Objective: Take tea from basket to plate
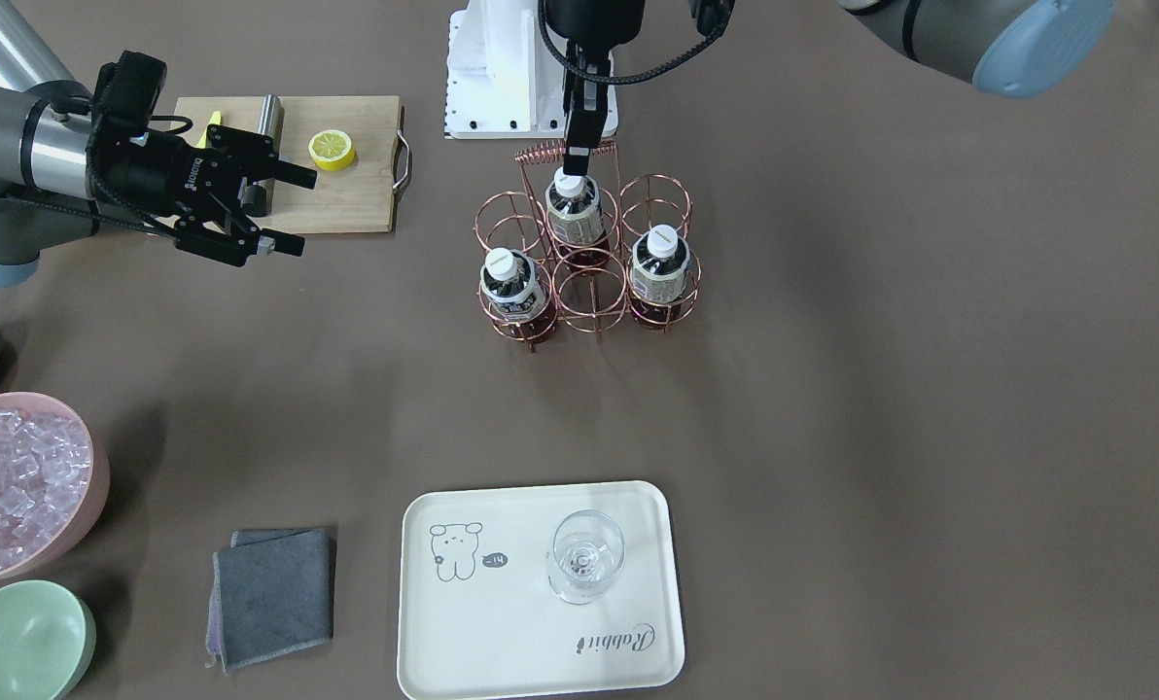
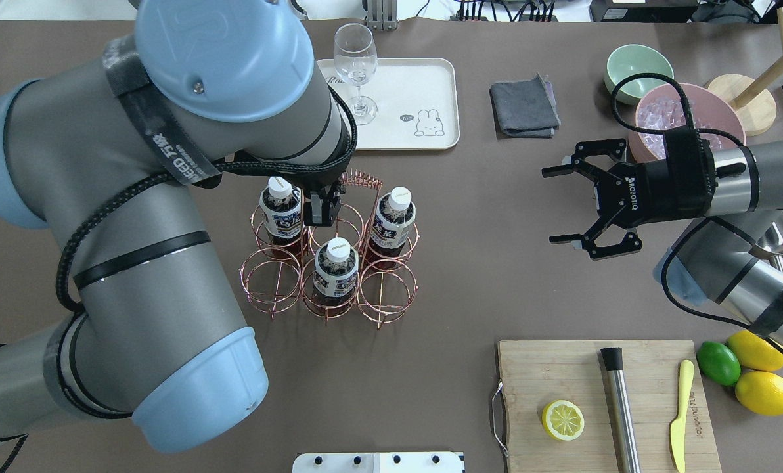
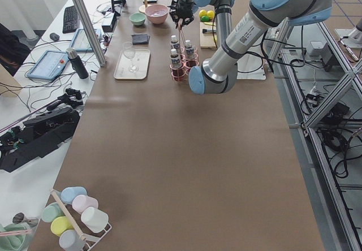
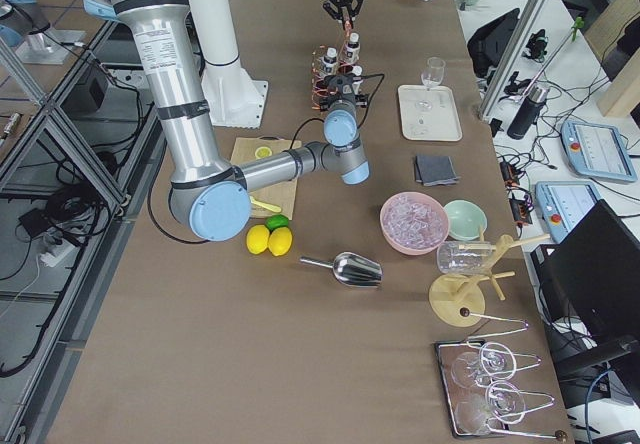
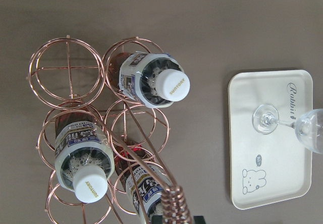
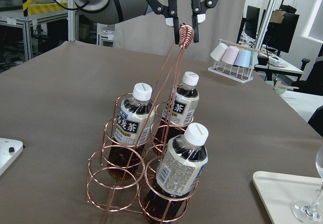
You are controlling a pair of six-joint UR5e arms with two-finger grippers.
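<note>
My right gripper will next close on the neck [image 1: 506, 279] [image 6: 190, 146], just below the white cap, of the tea bottle nearest to it in the copper wire basket.
Three tea bottles [image 2: 335, 266] [image 2: 281, 210] [image 2: 393, 220] with white caps stand in the copper wire basket [image 1: 541, 152] at mid-table. My left gripper [image 6: 184, 35] hangs straight down over the basket, its fingers closed on either side of the coiled handle [image 2: 363, 179], just above the bottle nearest my base [image 1: 576, 209]. My right gripper [image 2: 549, 205] is open and empty. It points sideways at the basket from some distance to its right. The cream plate [image 2: 431, 85] lies at the far edge with a clear stemmed glass [image 2: 355, 59] on it.
A grey cloth [image 2: 524, 105], a pale green bowl [image 2: 638, 69] and a pink ice bowl [image 2: 661, 115] lie far right. A wooden cutting board [image 2: 562, 374] with a lemon half, muddler and yellow knife lies near right, with two lemons and a lime [image 2: 718, 362] beside it.
</note>
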